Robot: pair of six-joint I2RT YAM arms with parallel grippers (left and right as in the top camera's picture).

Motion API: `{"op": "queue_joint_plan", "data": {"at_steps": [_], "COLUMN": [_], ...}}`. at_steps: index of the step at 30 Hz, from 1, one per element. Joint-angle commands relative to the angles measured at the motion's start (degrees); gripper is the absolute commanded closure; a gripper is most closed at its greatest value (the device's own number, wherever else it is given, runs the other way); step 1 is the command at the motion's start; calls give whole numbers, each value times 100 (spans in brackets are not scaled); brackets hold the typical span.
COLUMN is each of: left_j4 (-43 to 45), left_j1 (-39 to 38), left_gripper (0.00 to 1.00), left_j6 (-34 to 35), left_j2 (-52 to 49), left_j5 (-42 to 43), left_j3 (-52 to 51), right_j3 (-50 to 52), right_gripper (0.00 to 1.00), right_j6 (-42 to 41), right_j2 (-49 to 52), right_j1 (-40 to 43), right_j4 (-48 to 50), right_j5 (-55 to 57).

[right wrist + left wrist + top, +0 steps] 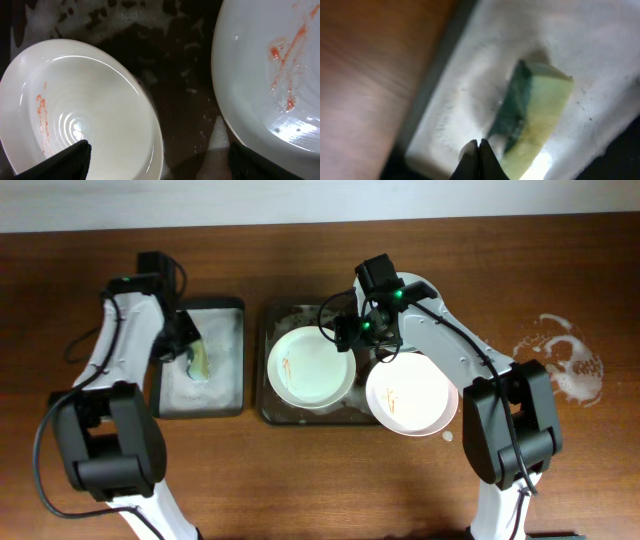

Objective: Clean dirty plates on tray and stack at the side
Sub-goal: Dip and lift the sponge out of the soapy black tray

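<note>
The closed fingers of my left gripper are beside the slanted sponge, so that gripper should open, turn in line with the sponge and close around its sides (531,107).
Three plates lie in the dark tray (266,380): a pale mint one (312,367) with orange smudges on the left, a cream one (412,395) with orange smudges overhanging the tray's right rim, and one partly hidden under my right arm. My right gripper (365,340) (159,147) hovers open above the wet tray floor (185,95), between the two smudged plates. One smudged plate (85,105) lies under its left finger and the other (270,65) under its right finger, with nothing held. My left gripper (188,345) (479,149) is shut on nothing, its tips just beside the green-and-yellow sponge (535,115).
The sponge (200,365) lies in a smaller black tray (236,308) full of white foam, left of the plates' tray. A patch of foam (565,365) sits on the wooden table at the far right.
</note>
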State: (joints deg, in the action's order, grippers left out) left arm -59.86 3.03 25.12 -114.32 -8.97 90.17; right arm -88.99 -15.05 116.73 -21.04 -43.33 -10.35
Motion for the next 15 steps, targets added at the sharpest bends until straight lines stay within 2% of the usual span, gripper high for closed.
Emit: {"op": "queue_joint_plan", "data": {"at_steps": [1, 7, 15], "left_j4": [319, 769, 1314], "left_j1": [-76, -280, -1023], "left_gripper": [99, 99, 99], "left_j6": [13, 11, 9], "left_j2": [98, 94, 87], "left_j5": [31, 334, 363], "left_j3": [-389, -590, -592], "right_j3": [22, 22, 22], "right_gripper": [12, 12, 12], "right_j6": [-26, -26, -26], "right_j2": [-9, -9, -9], "right_j1": [13, 13, 13], "right_j4": [-33, -13, -15], "right_j5": [52, 52, 52]}}
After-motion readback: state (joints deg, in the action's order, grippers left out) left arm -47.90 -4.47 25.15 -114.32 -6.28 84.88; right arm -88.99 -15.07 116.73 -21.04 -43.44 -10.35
